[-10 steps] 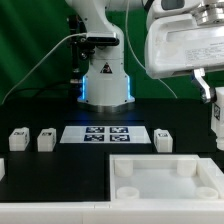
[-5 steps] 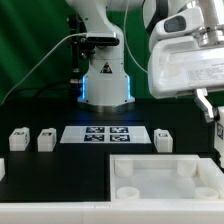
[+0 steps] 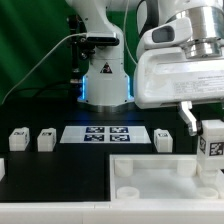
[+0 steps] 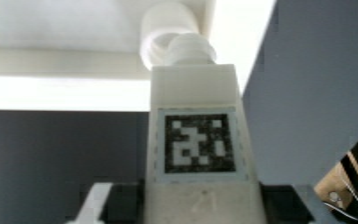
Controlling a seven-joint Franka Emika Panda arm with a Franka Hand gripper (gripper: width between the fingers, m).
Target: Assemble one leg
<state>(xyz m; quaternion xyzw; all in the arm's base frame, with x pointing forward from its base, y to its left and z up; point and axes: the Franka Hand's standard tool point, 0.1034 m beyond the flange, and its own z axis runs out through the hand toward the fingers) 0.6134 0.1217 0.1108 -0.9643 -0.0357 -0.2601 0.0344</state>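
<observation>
My gripper is to let go of the white leg, now held upright above the board, which will then be standing upright in the near corner socket of the white tray-like board [image 3: 208,191] [image 4: 179,46].
My gripper [image 3: 210,145] is at the exterior view's right, shut on a white leg [image 3: 212,146] with a black-and-white tag, holding it upright above the large white tray-like board [image 3: 160,178]. In the wrist view the held leg [image 4: 197,130] fills the middle, tag facing the camera, its threaded tip over the board's corner socket [image 4: 172,40]. Three more legs stand on the black table: two at the exterior view's left [image 3: 18,139] [image 3: 46,140] and one near the middle right [image 3: 164,139].
The marker board [image 3: 108,134] lies flat in the middle of the table. The robot base [image 3: 106,80] stands behind it. Another white part [image 3: 2,168] shows at the left edge.
The arm has moved toward the exterior view's left and down, bringing the held leg into fuller view above the tray-like board's right side.
</observation>
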